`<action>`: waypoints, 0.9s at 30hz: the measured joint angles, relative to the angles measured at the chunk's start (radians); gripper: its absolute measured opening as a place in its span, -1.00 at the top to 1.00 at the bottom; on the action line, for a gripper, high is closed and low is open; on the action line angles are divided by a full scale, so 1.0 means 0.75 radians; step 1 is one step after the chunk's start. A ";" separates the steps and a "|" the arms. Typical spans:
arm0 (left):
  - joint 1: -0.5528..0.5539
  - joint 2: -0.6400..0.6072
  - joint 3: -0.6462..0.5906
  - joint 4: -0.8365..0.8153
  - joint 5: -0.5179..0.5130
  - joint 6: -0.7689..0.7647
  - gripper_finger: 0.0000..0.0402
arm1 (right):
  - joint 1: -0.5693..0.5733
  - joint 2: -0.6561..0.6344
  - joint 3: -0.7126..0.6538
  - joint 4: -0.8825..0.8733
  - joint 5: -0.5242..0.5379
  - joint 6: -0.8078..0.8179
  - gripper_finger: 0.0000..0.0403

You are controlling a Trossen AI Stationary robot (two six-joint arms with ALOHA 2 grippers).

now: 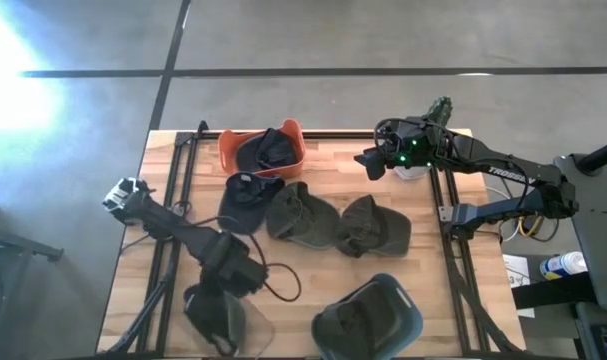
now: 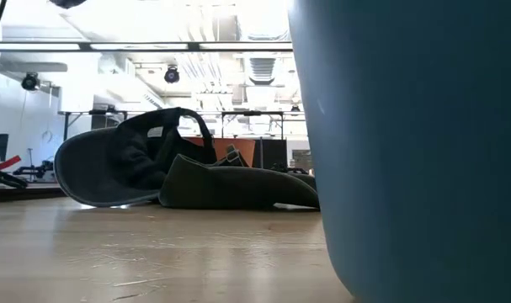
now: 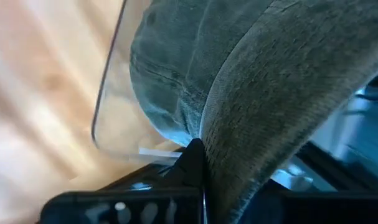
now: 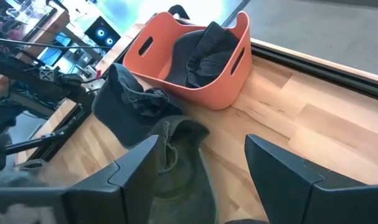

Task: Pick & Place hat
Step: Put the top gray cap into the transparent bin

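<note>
I will release the grey-green hat from my left gripper down inside the clear bin [image 1: 231, 297], on its bottom.
My left gripper [image 1: 220, 312] is at the table's near left, over a clear bin [image 1: 245, 335], shut on a grey-green hat [image 3: 195, 68] whose crown sits inside the bin. My right gripper [image 4: 204, 180] hangs open above the table's far right side, touching nothing. An olive cap [image 4: 176, 162] lies below its fingers. A navy cap [image 1: 245, 200] and two olive caps [image 1: 303, 215] [image 1: 375, 226] lie on the table's middle. An orange basket [image 1: 295, 132] at the far edge holds a dark hat [image 1: 268, 150]. A teal basket [image 1: 408, 312] near the front holds another dark hat [image 1: 353, 322]. My left gripper has the grey-green hat by its brim [image 3: 238, 149]. One dark finger [image 3: 193, 163] lies against the brim's edge, and the brim hides the other finger. The hat's crown [image 3: 170, 74] sits inside the clear bin's wall.
The teal basket's wall [image 2: 407, 143] fills the right of the low view, with the navy cap [image 2: 120, 164] and an olive cap [image 2: 238, 189] beyond it. Black rails [image 1: 173, 200] [image 1: 448, 250] run along the table's left and right sides. A cable [image 1: 278, 280] loops near the left arm.
</note>
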 joint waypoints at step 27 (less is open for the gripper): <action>0.186 -0.187 -0.614 0.287 0.011 -0.704 0.94 | 0.001 0.000 0.000 -0.019 0.010 -0.026 -0.13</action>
